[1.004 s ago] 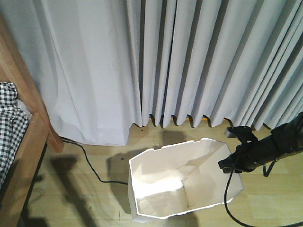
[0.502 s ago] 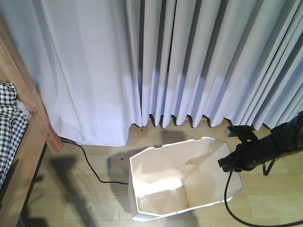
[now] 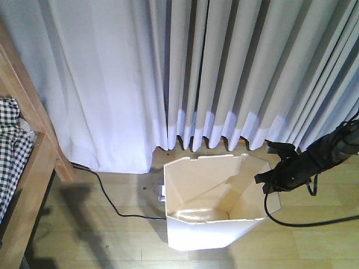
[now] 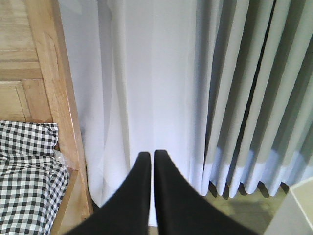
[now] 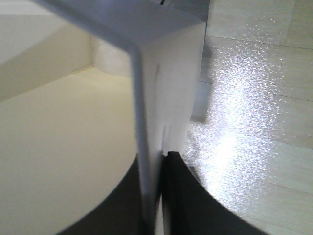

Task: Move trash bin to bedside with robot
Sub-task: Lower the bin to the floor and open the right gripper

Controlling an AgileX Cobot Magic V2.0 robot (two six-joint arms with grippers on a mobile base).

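Observation:
Next, my right gripper sets the white trash bin down on the wood floor [image 3: 199,249] next to the end of the trailing black cable.
The white trash bin [image 3: 207,207] stands on the wood floor in front of the curtain, its cream inside showing. My right gripper [image 3: 265,182] is shut on the bin's right rim; in the right wrist view the bin wall [image 5: 166,83] runs between the black fingers [image 5: 181,196], one inside and one outside. The bed [image 3: 31,168], with a light wooden frame and checked bedding [image 3: 11,151], is at the far left, well apart from the bin. My left gripper [image 4: 148,155] is shut and empty, held up facing the curtain beside the bed frame [image 4: 58,98].
A pale grey curtain [image 3: 196,73] hangs across the whole back. A black cable [image 3: 109,204] trails over the floor from the bed corner to the bin's left side. Another black cable [image 3: 297,223] loops from my right arm. Bare wood floor [image 3: 84,235] lies between bed and bin.
The bin has turned and shifted right and back toward the curtain, now sitting more upright. My right gripper has moved slightly down and back with the rim. The left arm's movement cannot be judged.

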